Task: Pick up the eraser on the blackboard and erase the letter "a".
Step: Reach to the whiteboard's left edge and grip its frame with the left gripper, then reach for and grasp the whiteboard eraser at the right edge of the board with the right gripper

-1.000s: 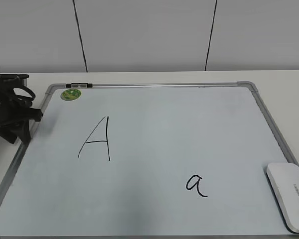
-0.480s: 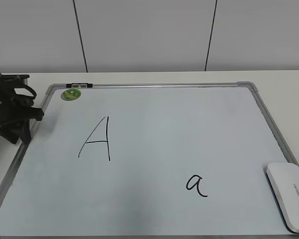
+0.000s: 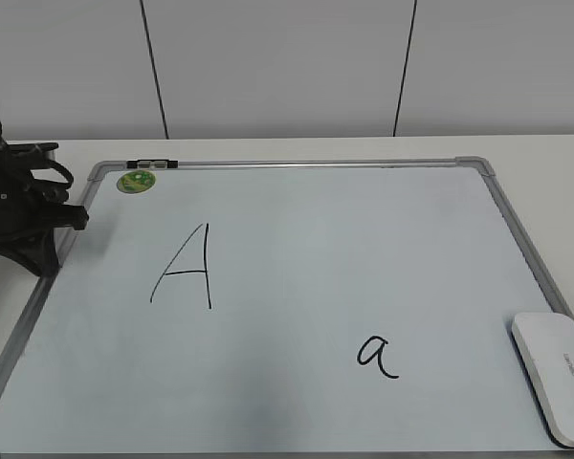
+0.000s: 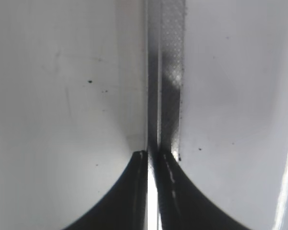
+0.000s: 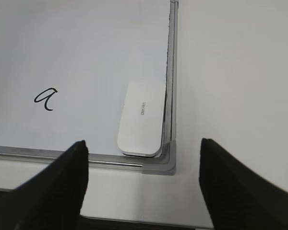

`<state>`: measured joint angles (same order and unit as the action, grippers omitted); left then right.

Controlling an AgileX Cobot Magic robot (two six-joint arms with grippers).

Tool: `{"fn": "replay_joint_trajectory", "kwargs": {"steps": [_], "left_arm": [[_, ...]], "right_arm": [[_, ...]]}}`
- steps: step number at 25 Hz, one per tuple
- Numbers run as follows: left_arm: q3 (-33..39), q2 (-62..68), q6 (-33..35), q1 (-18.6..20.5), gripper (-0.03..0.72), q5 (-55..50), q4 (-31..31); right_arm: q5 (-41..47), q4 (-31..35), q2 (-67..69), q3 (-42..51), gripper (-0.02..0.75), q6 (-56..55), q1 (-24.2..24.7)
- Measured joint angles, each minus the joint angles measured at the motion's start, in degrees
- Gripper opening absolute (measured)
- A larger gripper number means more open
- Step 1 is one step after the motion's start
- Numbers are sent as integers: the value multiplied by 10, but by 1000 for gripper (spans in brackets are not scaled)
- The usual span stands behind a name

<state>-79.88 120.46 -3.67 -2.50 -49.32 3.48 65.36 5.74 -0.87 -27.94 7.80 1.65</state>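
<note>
My right gripper is to go to the white eraser next and close across the white eraser's middle [image 3: 556, 368] [image 5: 142, 114], on both long sides by the printed word.
The white eraser [image 3: 555, 375] lies on the whiteboard [image 3: 297, 163] in its near right corner, against the frame. The small letter "a" [image 3: 377, 356] is written left of it. In the right wrist view my right gripper [image 5: 143, 143] is open and empty, above and in front of the eraser [image 5: 141, 117], with the "a" [image 5: 45, 98] to the left. The right gripper is out of the exterior view. My left gripper [image 3: 43, 256] holds the board's left frame; in the left wrist view it [image 4: 153, 154] is closed on the frame strip [image 4: 170, 72].
A large capital "A" [image 3: 185, 266] is written on the board's left half. A round green sticker [image 3: 135, 180] sits near the far left corner. A grey corner cap [image 5: 165, 163] lies just in front of the eraser. White table [image 5: 230, 72] surrounds the board.
My left arm has shifted slightly to the right at the board's left edge. The eraser and the letters have not moved.
</note>
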Motion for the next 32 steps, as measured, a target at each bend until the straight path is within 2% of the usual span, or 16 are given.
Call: {"fn": "replay_joint_trajectory", "kwargs": {"steps": [7, 11, 18, 27, 32], "left_arm": [[0, 0, 0, 0, 28, 0, 0], [0, 0, -1, 0, 28, 0, 0], [0, 0, -1, 0, 29, 0, 2], [0, 0, -1, 0, 29, 0, 10], [0, 0, -1, 0, 29, 0, 10]], "right_arm": [[1, 3, 44, -7, 535, 0, 0], [21, 11, 184, -27, 535, 0, -2], [29, 64, 339, -59, 535, 0, -8], [-15, 68, 494, -66, 535, 0, -8], [-67, 68, 591, -68, 535, 0, -8]]}}
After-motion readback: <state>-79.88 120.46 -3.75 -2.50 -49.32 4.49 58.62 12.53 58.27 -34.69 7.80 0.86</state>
